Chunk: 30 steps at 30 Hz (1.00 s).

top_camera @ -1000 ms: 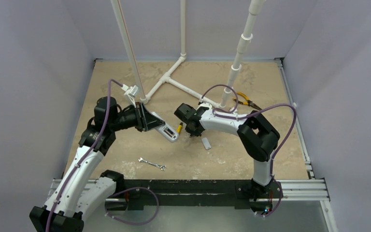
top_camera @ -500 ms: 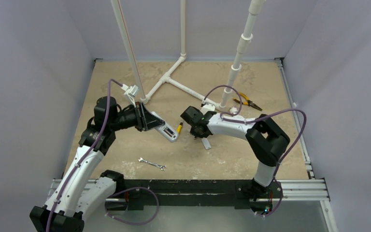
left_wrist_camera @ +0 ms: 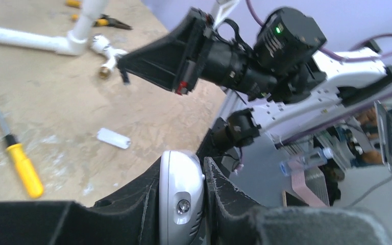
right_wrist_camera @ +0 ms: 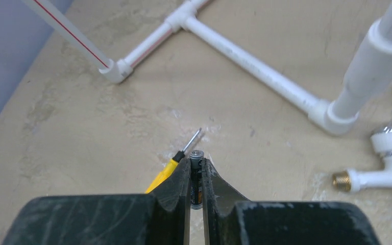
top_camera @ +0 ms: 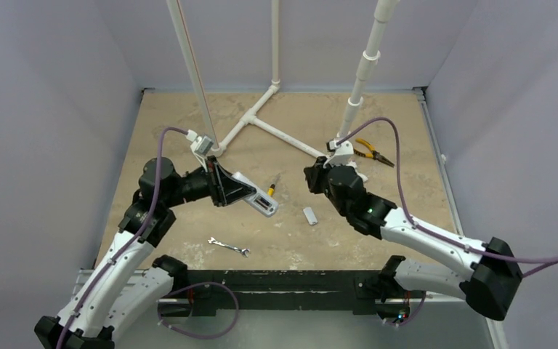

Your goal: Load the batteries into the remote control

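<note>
The robot's right gripper will set the small dark battery, now held apart from the remote, down between the yellow-handled screwdriver and the white battery cover (top_camera: 289, 202).
My left gripper (top_camera: 249, 192) is shut on the white remote control (top_camera: 260, 200) and holds it tilted above the table; in the left wrist view its rounded end (left_wrist_camera: 181, 196) sits between the jaws. My right gripper (top_camera: 312, 179) is right of the remote and apart from it. It is shut on a small dark battery (right_wrist_camera: 196, 173), held lengthwise with its metal tip poking past the fingertips (right_wrist_camera: 179, 176). The right gripper also shows in the left wrist view (left_wrist_camera: 132, 69). A small white battery cover (top_camera: 309, 215) lies on the table.
A yellow-handled screwdriver (top_camera: 270, 188) lies between the grippers, to the left of the right gripper's tips (right_wrist_camera: 168, 171). A small wrench (top_camera: 229, 246) lies near the front. White pipes (top_camera: 283, 134) and fittings (right_wrist_camera: 388, 153) stand behind, with yellow pliers (top_camera: 370, 151) at the right.
My right arm has swung its elbow down and right, drawing the gripper away from the remote to the right. My left gripper has shifted the remote slightly right.
</note>
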Tool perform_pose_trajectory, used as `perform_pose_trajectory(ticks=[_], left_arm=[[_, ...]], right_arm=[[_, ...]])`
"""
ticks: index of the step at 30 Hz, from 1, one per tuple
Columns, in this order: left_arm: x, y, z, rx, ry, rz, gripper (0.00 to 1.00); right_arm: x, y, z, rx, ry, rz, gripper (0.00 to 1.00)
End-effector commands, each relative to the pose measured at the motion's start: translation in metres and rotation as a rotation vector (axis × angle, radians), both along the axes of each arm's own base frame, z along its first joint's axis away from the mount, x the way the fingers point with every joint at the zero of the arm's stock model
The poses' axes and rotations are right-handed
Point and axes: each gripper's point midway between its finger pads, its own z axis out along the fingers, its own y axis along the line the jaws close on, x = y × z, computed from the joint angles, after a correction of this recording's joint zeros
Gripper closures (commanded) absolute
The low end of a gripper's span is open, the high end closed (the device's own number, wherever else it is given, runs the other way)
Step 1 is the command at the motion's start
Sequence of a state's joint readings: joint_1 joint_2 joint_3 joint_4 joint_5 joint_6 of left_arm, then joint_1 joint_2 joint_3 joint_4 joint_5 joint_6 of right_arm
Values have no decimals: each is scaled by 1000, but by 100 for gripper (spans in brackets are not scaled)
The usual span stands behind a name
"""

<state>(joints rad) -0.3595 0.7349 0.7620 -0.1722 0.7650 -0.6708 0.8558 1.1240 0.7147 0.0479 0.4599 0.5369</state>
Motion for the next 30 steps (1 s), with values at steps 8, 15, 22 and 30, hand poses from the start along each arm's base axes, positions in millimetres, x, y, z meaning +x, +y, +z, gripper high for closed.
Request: perform_pose_trajectory(ticks=[8, 15, 22, 30], left_arm=[[-62, -41, 63, -179, -407, -259, 100], [-88, -59, 68, -128, -490, -423, 100], [-95, -78, 67, -56, -546, -461, 100], [-100, -85, 56, -16, -527, -489, 100]], right_arm=[[-24, -39, 73, -125, -451, 137, 100], [-60, -33, 94, -137, -679, 342, 100], [-74, -26, 98, -144, -742, 428, 100], [-74, -25, 100, -135, -757, 428, 100]])
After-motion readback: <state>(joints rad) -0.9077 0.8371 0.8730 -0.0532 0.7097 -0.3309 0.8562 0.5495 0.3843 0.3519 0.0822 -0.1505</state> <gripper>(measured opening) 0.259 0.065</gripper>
